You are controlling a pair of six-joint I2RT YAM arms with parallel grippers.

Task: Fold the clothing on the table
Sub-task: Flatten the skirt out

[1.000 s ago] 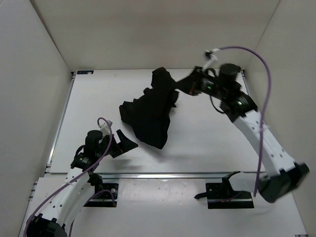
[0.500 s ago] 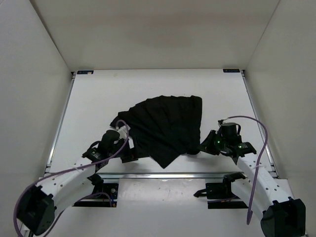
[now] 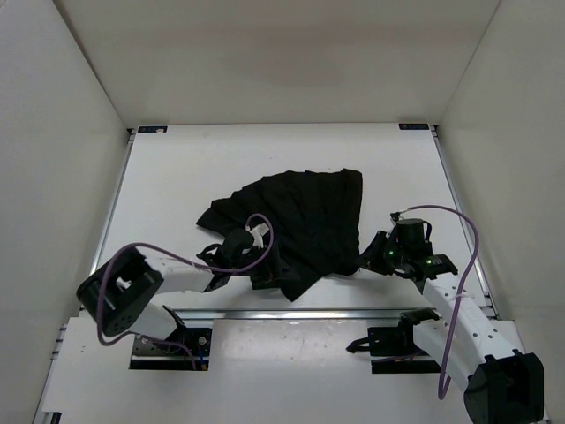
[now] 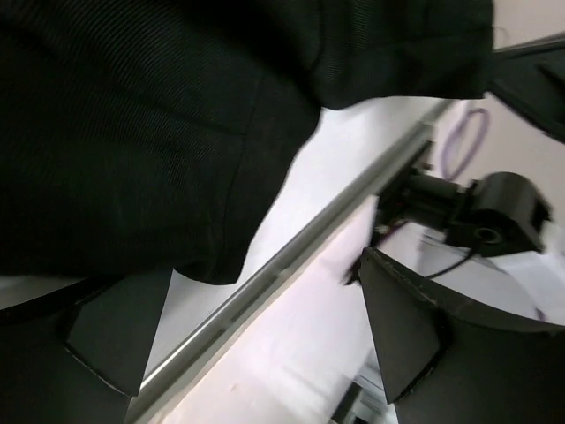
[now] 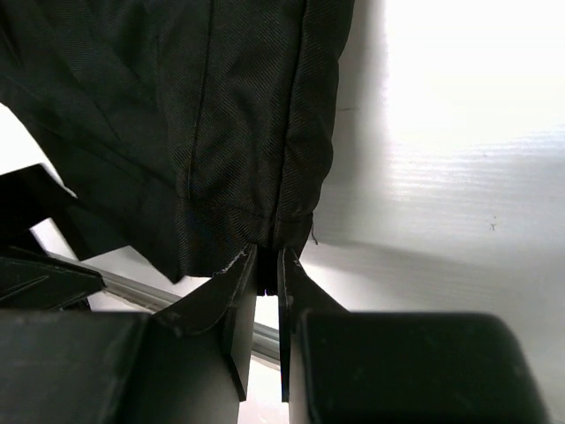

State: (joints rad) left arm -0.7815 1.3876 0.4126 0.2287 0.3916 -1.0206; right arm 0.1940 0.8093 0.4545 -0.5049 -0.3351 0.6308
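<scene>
The clothing's near waist edge slants toward the rail, so next my left gripper pinches its free corner (image 4: 216, 269) and pulls the edge straight before both grippers lift it.
The clothing (image 3: 305, 216), black and ribbed, lies fanned out on the white table (image 3: 177, 168). My right gripper (image 3: 362, 262) sits low at its near right corner. In the right wrist view the gripper (image 5: 267, 258) is shut on the hem of the clothing (image 5: 221, 115), with a sliver of fabric pinched between its fingertips. My left gripper (image 3: 267, 272) is at the garment's near left edge. The left wrist view shows it (image 4: 256, 344) open, with only bare table between its fingers (image 4: 115, 336). The clothing (image 4: 132, 132) lies just beyond their tips.
A metal rail (image 3: 309, 311) runs along the table's near edge, close to both grippers, and shows as a diagonal bar (image 4: 291, 256) in the left wrist view. White walls (image 3: 62, 132) enclose the table on three sides. Purple cables (image 3: 459, 230) loop off both arms.
The right gripper brought the clothing from raised at the far right down to the near right, where it spread flat. The left arm swung right to the garment's near edge.
</scene>
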